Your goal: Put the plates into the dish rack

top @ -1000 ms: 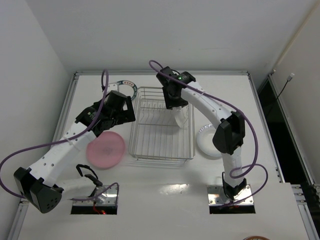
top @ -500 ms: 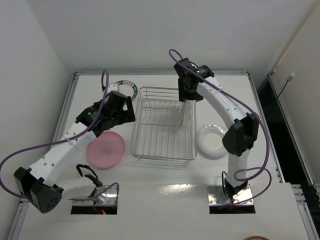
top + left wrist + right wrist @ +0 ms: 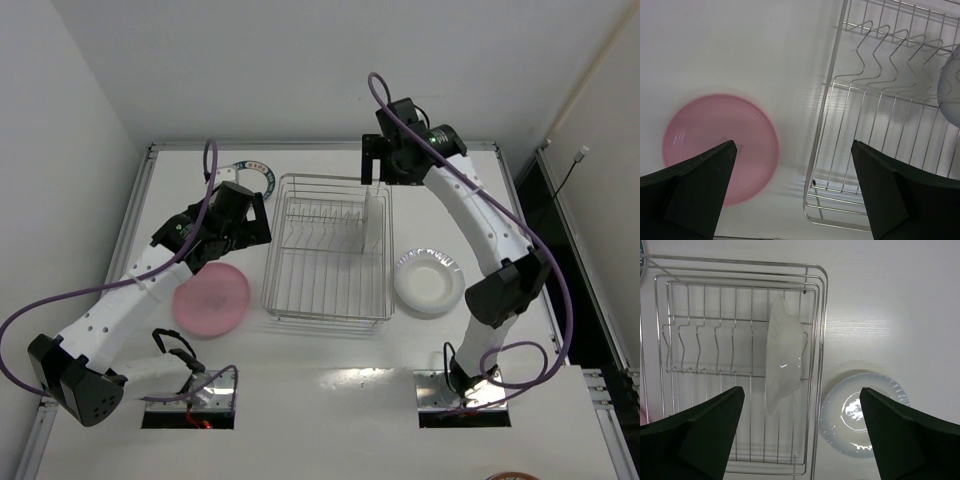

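Note:
Next, I should move my right gripper to the ribbed white plate's outer edge [image 3: 460, 268] [image 3: 905, 397], on the side away from the dish rack, and close it there.
The dish rack [image 3: 268, 262] stands mid-table. One white plate [image 3: 374, 225] stands on edge among the tines at its right side, also in the right wrist view [image 3: 782, 352]. My right gripper [image 3: 385, 160] hangs open and empty high above the rack's far right corner [image 3: 801, 391]. A pink plate [image 3: 211, 298] lies flat left of the rack. My left gripper [image 3: 252, 222] hovers open over the gap between the pink plate [image 3: 720, 147] and the rack's rim [image 3: 822, 130]. A ribbed white plate [image 3: 428, 282] lies flat right of the rack. A blue-rimmed plate [image 3: 250, 172] lies at the back left, partly hidden by the left arm.
The table's raised frame [image 3: 150, 150] runs along the back and sides. White walls close in on the left and behind. The ribbed plate [image 3: 862, 412] lies close to the rack's right rim [image 3: 822, 330].
My right gripper has opened and let go of the white plate, which now stands in the rack. The right arm has risen and drawn back to the right. The left arm has not moved.

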Controlling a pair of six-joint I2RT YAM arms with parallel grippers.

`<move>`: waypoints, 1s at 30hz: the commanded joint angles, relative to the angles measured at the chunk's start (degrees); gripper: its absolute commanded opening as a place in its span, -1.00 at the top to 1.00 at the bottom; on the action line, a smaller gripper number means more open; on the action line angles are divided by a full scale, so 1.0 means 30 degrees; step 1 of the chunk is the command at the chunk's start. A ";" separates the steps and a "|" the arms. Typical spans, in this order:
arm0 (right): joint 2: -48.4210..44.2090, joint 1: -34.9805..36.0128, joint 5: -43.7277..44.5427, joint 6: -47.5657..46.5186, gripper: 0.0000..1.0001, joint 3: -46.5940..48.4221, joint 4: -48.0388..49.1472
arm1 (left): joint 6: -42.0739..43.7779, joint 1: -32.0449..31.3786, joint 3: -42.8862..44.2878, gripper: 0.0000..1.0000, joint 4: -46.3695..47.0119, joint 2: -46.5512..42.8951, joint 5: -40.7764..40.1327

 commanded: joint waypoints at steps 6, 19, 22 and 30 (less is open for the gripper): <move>-0.1652 -0.1037 -0.0279 0.1297 -1.00 -0.2099 0.1142 | 0.0102 -0.0185 -0.0027 -1.00 0.0517 -0.0259 -0.0068; -1.1669 -1.1023 -0.6507 0.3733 -1.00 -1.7215 0.2396 | 0.0102 -0.0185 -0.0203 -1.00 0.0341 -0.0435 -0.1213; -1.2344 -1.1938 -0.6722 0.3760 -1.00 -1.8801 0.2166 | 0.0276 -0.0185 -0.0203 -1.00 0.0517 -0.0435 -0.1008; -1.1232 -1.5981 -0.8885 0.2915 -1.00 -2.3136 0.3448 | 0.0454 -0.0185 -0.0378 -1.00 0.0692 -0.0259 -0.0832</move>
